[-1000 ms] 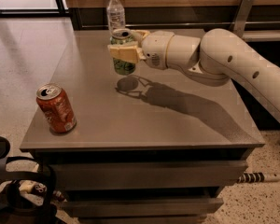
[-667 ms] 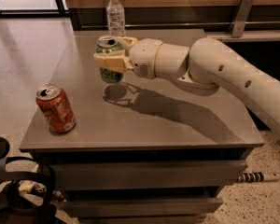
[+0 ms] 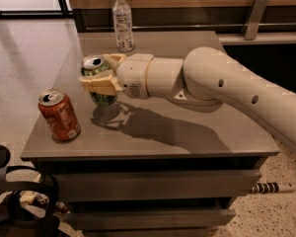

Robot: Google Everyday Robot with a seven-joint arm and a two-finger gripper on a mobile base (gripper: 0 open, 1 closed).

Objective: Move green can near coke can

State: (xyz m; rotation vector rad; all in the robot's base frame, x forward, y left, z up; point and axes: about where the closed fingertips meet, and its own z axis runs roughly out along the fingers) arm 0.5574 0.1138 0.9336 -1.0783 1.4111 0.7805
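Next, I let go of the green can with my gripper on the grey table [image 3: 116, 124] next to the coke can, toward my white arm. The green can is held just above the table.
The green can [image 3: 98, 80], light green with a silver top, is held upright in my gripper [image 3: 102, 73], a little above the grey table [image 3: 187, 142]. The gripper's pale fingers [image 3: 99, 85] are shut around the can's sides. The coke can [image 3: 59, 115], reddish-orange with a silver top, stands upright near the table's front left corner. The green can is up and to the right of the coke can, about a can's width away. My white arm [image 3: 212, 85] reaches in from the right.
A clear plastic water bottle [image 3: 123, 22] stands at the table's back edge. The table has drawers below its front edge [image 3: 153, 184]. Black gear with cables [image 3: 19, 201] sits on the floor at the lower left.
My gripper has carried the green can left and toward the front of the table, from near the water bottle to close beside the coke can. The coke can has not moved.
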